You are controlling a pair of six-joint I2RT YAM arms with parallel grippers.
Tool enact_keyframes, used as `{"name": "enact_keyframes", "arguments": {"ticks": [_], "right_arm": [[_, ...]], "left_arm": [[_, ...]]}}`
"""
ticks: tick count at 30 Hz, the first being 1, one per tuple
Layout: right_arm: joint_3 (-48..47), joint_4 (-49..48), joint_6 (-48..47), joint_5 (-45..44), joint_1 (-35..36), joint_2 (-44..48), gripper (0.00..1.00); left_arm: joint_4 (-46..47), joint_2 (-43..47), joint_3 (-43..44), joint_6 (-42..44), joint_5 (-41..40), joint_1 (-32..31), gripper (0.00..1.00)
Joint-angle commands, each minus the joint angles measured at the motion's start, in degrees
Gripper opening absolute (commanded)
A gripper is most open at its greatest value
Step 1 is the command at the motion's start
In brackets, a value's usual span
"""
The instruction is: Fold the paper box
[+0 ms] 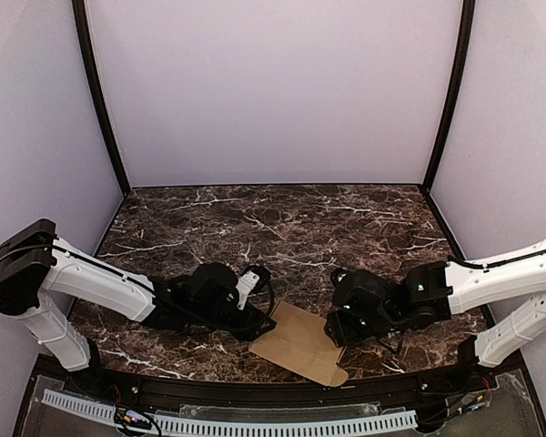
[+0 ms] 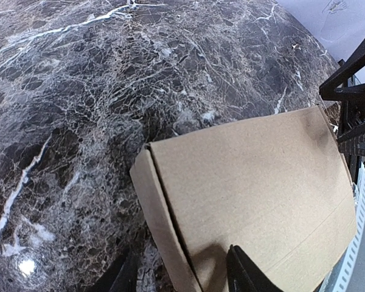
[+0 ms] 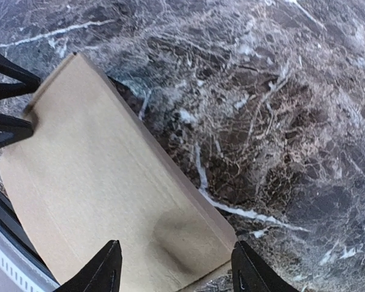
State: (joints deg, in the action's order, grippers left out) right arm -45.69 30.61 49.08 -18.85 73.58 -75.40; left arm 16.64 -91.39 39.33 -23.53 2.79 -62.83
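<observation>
The paper box sits crooked with its corner at my right gripper, so next I turn the box straighter and grab its side edge [image 3: 208, 276] with that gripper.
The paper box [image 1: 298, 343] is a flat brown cardboard piece lying on the marble table near the front edge, between my two grippers. In the left wrist view the box [image 2: 255, 188] fills the lower right, with a narrow folded flap along its left edge. My left gripper [image 2: 181, 274] is open, its jaws standing either side of that flap edge, just above it. In the right wrist view the box [image 3: 109, 182] runs from upper left to the bottom. My right gripper [image 3: 176, 267] is open, straddling the box's near corner. In the top view the left gripper [image 1: 260, 319] and right gripper [image 1: 338, 326] flank the box.
The dark marble table [image 1: 282, 228] stretches back to the pale walls. A black front rail and a white perforated strip [image 1: 227, 423] run along the near edge just in front of the box. Black frame posts [image 1: 100, 100] stand at the back corners.
</observation>
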Motion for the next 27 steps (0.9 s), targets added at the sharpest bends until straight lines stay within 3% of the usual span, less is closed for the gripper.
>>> {"name": "enact_keyframes", "arguments": {"ticks": [1, 12, 27], "right_arm": [[-0.4, 7.1, 6.8, 4.7, -1.2, -0.7, 0.61], [1.2, 5.6, 15.4, 13.9, -3.6, -1.8, 0.62], [4.8, -10.0, 16.7, 17.2, -7.3, -1.3, 0.58]], "left_arm": [[-3.0, -1.1, -0.2, -0.8, 0.4, 0.2, 0.5], [-1.1, -0.4, -1.9, -4.0, 0.0, 0.2, 0.49], [-0.7, 2.8, -5.0, -6.0, -1.3, 0.2, 0.48]]}}
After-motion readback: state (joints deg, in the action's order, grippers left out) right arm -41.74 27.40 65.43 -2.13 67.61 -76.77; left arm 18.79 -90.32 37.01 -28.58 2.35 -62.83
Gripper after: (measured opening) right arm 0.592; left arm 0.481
